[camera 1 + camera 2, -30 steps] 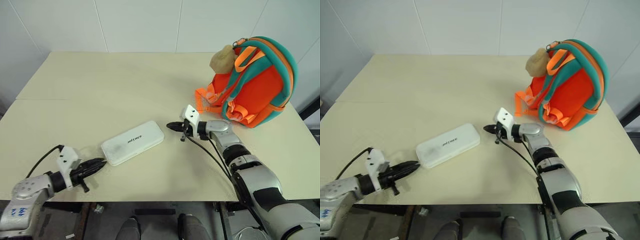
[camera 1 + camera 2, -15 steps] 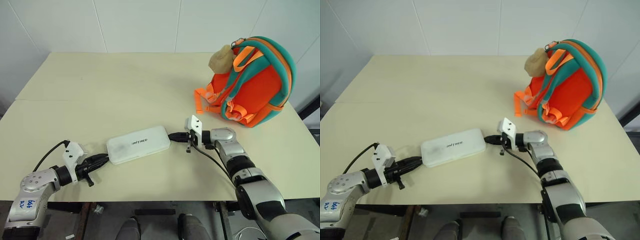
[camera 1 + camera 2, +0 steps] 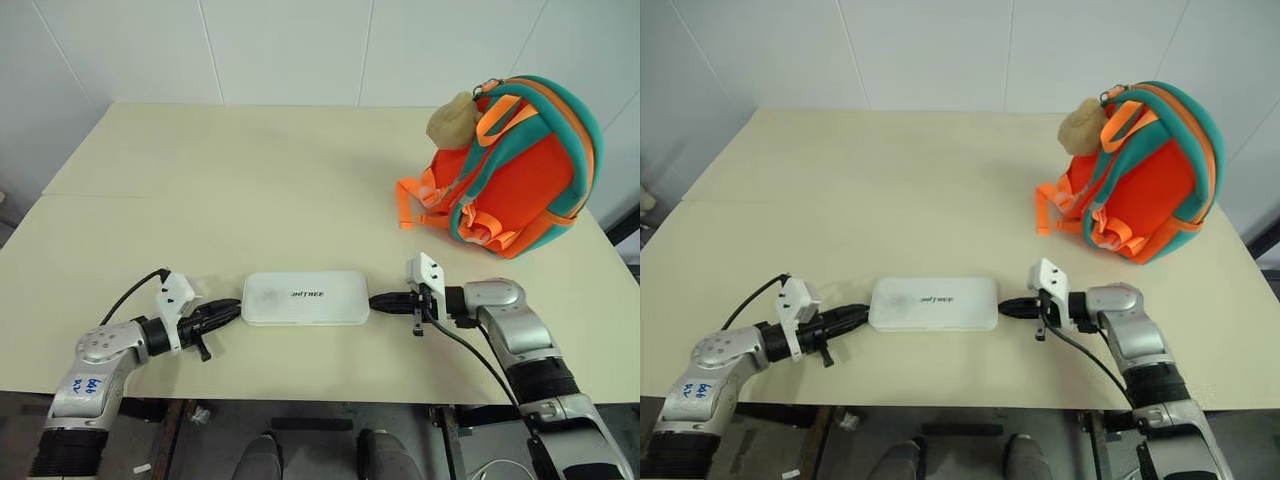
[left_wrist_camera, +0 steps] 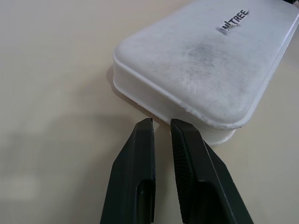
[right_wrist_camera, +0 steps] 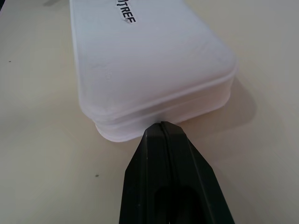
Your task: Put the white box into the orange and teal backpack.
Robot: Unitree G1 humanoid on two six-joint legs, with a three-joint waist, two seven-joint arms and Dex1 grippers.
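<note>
My left gripper needs to back off, as its nearly shut fingers butt against the white box's end, then open wide, roll and grip that end of the box top to bottom (image 3: 260,297).
The white box (image 3: 305,298) lies flat near the table's front edge, its long side across my view and its dark lettering facing up. My left gripper (image 3: 235,309) rests at the box's left end with its fingers all but together, a thin slit between them and nothing in it. The tips (image 4: 161,126) touch the box (image 4: 196,60) at the middle of its short end. My right gripper (image 3: 373,299) is shut, and its tip (image 5: 162,125) presses on the box's right end (image 5: 149,60). The orange and teal backpack (image 3: 520,170) stands upright at the far right, a tan plush toy (image 3: 452,118) on top.
The cream table (image 3: 250,180) stretches bare behind the box as far as the white wall. The front edge runs just behind both wrists. Orange webbing straps (image 3: 412,198) trail from the backpack onto the table, to the right of and beyond my right gripper.
The box has swung from a slant to lie straight across. My right gripper came back toward the front edge along with the box's right end, and my left gripper closed in on its left end.
</note>
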